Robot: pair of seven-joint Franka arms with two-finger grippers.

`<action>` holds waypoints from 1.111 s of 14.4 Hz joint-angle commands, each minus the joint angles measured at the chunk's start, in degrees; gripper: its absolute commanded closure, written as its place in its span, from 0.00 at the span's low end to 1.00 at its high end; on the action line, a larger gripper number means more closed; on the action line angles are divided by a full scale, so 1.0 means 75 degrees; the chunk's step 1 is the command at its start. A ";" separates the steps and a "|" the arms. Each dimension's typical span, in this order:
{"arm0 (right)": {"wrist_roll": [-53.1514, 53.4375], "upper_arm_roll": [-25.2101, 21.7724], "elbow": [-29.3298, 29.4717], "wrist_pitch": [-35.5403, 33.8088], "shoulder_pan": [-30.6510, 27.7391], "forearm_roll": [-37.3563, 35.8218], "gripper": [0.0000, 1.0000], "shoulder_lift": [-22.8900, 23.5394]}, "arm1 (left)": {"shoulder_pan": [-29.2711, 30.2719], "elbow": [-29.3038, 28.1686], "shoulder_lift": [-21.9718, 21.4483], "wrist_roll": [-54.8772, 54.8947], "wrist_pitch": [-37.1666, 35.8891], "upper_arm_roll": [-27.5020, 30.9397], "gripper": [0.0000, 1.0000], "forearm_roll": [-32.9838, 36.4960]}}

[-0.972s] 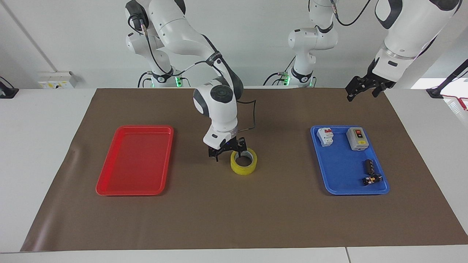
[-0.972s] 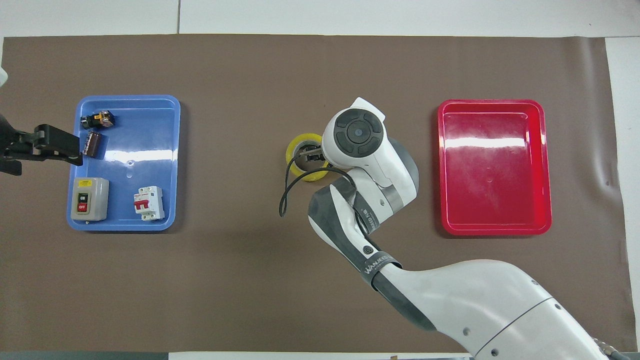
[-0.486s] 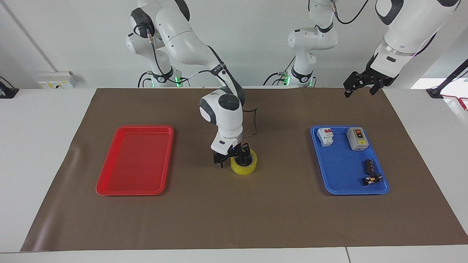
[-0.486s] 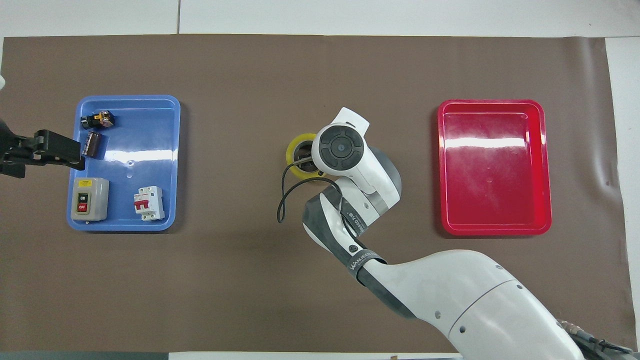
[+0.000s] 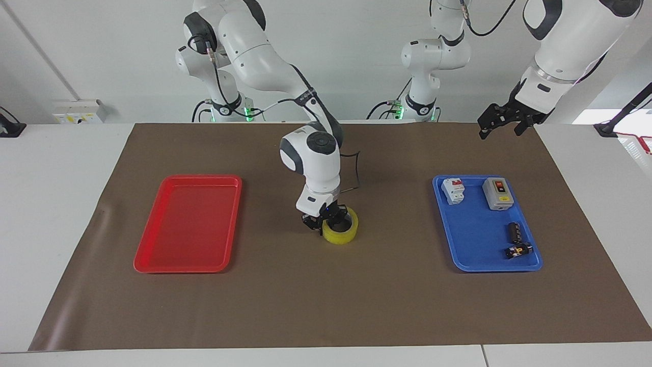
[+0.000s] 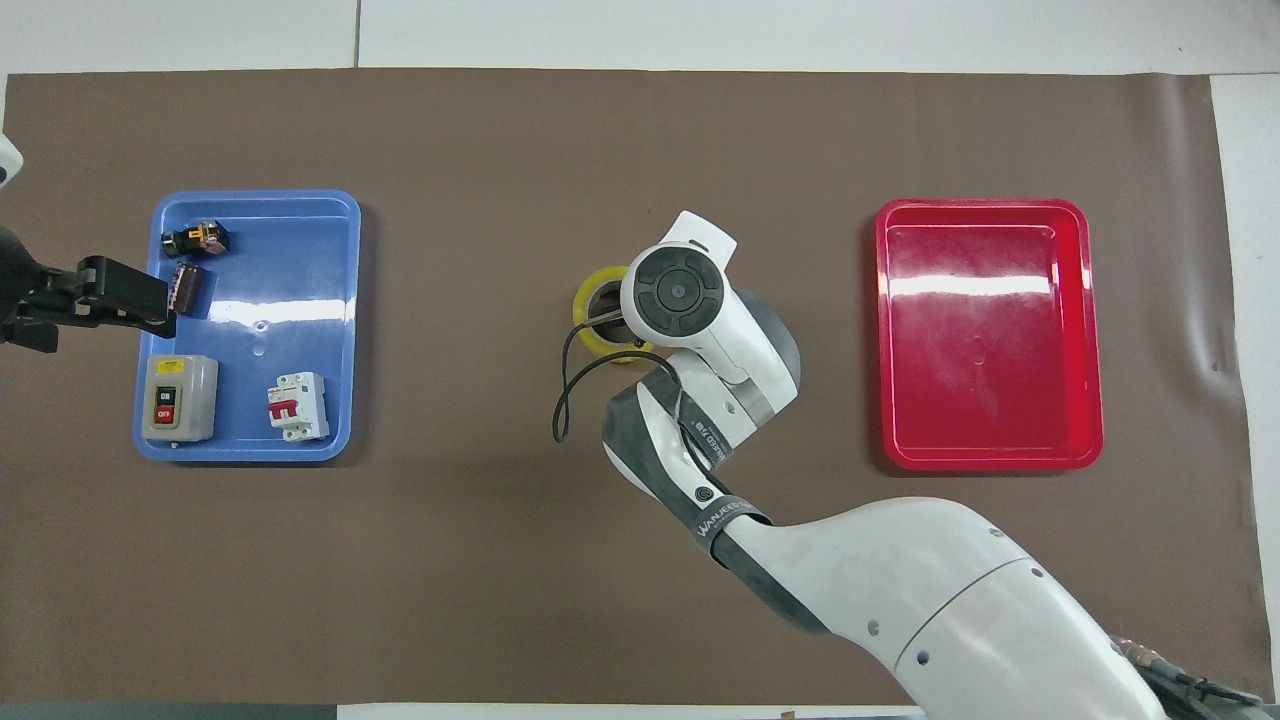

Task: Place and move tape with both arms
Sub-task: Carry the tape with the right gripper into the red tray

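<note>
My right gripper has the tape. I should lay it down flat near the middle of the empty red tray [image 6: 984, 342].
The tape [image 5: 342, 233], a yellow ring with a pale core, lies flat on the brown mat midway between the two trays. My right gripper [image 5: 326, 220] is down on it, shut on the ring's wall on the side toward the red tray, one finger inside the hole and one outside. In the overhead view the right wrist covers the fingers and only the tape [image 6: 590, 300]'s side toward the red tray. My left gripper [image 5: 500, 131] waits high in the air, open and holding nothing; from above, this left gripper [image 6: 165, 308] overlaps the blue tray's outer edge.
A red tray [image 5: 188, 177] with nothing in it sits toward the right arm's end. A blue tray [image 5: 479, 229] toward the left arm's end holds a breaker, a switch box and two small dark parts. Two smaller white arms stand at the table's back.
The right gripper came down over the tape's wall and closed on it. The left gripper shifted slightly and stayed open.
</note>
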 commanded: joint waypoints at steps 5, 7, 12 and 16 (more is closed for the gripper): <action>-0.0684 0.0031 0.0710 -0.2130 -0.0938 -0.0079 1.00 -0.0670 | 0.0201 0.0009 -0.0081 0.0069 -0.0093 -0.0040 0.00 -0.0165; -0.1478 0.0043 0.0383 -0.2506 -0.1486 -0.0044 1.00 -0.1173 | 0.0319 -0.0084 -0.0093 0.0103 -0.0023 -0.0028 0.00 -0.0165; -0.5109 0.0055 -0.1467 -0.2531 -0.3209 0.0433 1.00 -0.2650 | 0.0331 -0.0378 -0.0222 0.0115 0.0236 -0.0028 0.00 -0.0165; -0.7350 0.0055 -0.2182 -0.1750 -0.4394 0.0752 1.00 -0.2816 | 0.0249 -0.0659 -0.0281 0.0092 0.0693 -0.0051 0.00 -0.0153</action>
